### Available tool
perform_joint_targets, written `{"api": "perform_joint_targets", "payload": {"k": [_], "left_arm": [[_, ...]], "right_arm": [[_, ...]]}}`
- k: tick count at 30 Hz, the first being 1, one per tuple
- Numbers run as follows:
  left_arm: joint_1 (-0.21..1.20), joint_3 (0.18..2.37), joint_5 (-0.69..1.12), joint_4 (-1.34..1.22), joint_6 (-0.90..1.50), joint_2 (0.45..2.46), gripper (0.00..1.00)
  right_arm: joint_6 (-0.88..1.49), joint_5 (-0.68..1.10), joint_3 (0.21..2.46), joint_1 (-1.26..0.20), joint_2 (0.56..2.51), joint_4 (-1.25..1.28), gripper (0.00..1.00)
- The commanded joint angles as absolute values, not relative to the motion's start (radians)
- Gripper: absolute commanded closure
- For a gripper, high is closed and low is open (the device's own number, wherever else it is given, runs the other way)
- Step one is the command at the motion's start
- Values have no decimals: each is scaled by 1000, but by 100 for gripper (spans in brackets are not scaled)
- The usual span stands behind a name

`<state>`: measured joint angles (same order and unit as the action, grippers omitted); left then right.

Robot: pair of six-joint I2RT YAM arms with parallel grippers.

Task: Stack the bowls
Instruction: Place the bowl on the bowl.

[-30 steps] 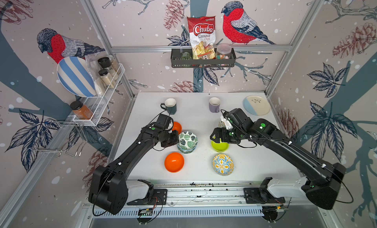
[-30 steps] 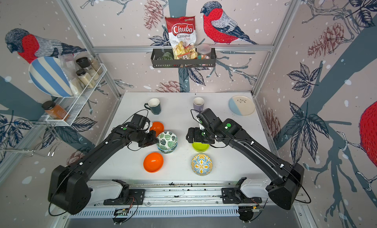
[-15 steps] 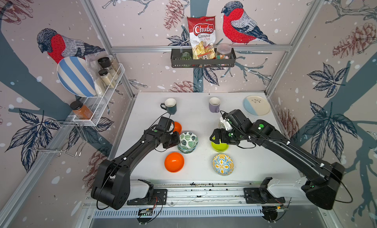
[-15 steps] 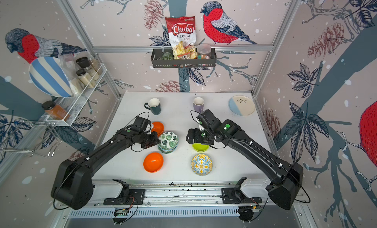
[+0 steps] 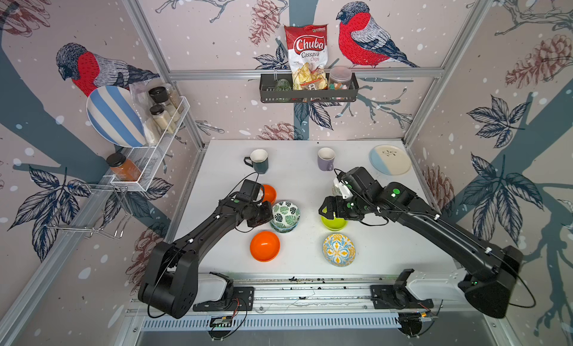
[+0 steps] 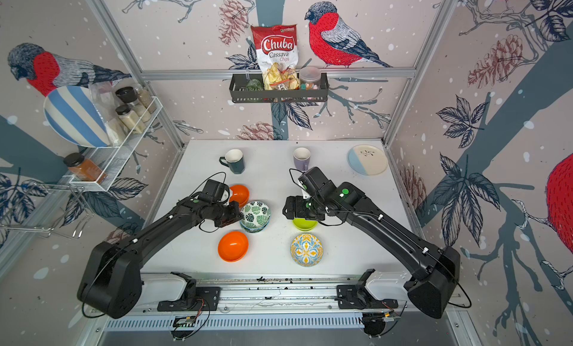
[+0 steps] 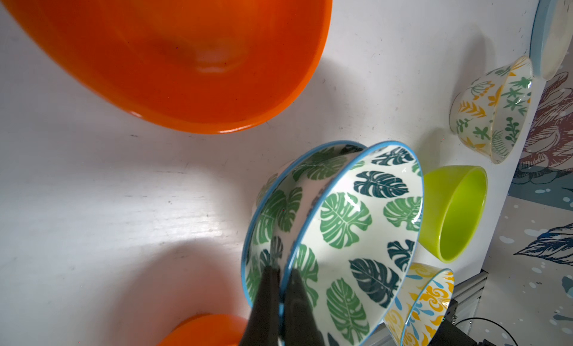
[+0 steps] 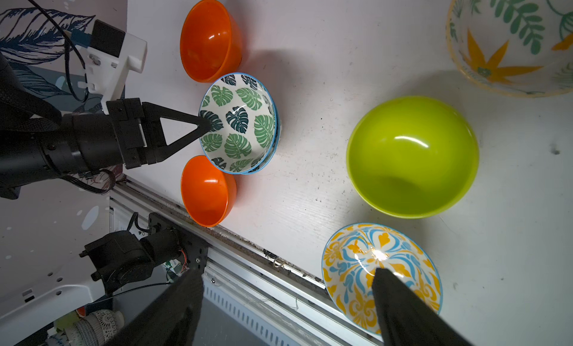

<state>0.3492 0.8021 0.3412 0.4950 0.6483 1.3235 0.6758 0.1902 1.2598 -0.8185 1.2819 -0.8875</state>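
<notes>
Next, my left gripper lets go of the upper green-leaf bowl so it sits snugly inside the second leaf bowl point(image 5: 285, 217) point(image 7: 334, 241).
My left gripper point(image 7: 280, 273) is shut on the blue rim of the upper green-leaf bowl point(image 5: 286, 211), which sits nested in the second leaf bowl point(image 5: 283, 227). The left gripper point(image 8: 206, 126) also shows in the right wrist view. An orange bowl point(image 5: 269, 193) lies behind it and another orange bowl point(image 5: 265, 246) in front. My right gripper point(image 8: 286, 272) hangs open and empty above the lime green bowl point(image 5: 334, 224), well behind the table's front edge. The blue-yellow tile bowl point(image 5: 339, 250) lies in front. The yellow-floral bowl point(image 8: 511, 40) is mostly hidden behind my right wrist in both top views.
At the back of the table stand a dark teal mug point(image 5: 259, 160), a lilac mug point(image 5: 326, 158) and a cream-and-blue plate point(image 5: 390, 159). A metal rail point(image 5: 310, 290) runs along the front edge. Walls close in the left, right and back sides.
Hardly anything has moved. The left gripper keeps its hold on the leaf bowl and its forearm has shifted slightly. The right gripper's jaws have narrowed a little.
</notes>
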Motion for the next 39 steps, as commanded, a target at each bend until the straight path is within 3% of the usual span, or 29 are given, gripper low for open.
{"api": "perform_joint_targets", "payload": {"k": [1,25,34,37,39], "left_arm": [[345,793,368,443,657,1325,100],[344,759,373,422,663,1324,100],[342,766,372,431,660,1324,86],[342,767,367,437,658,1318,71],[342,767,364,445,658,1315,67]], "right_arm": [[661,202,1256,-821,1281,-863,13],[666,211,1234,-826,1288,-851,14],[664,212,1235,-831,1292,-853,14],[664,210,1235,-832,1292,-854,14],[664,212,1237,-832,1292,-857,14]]}}
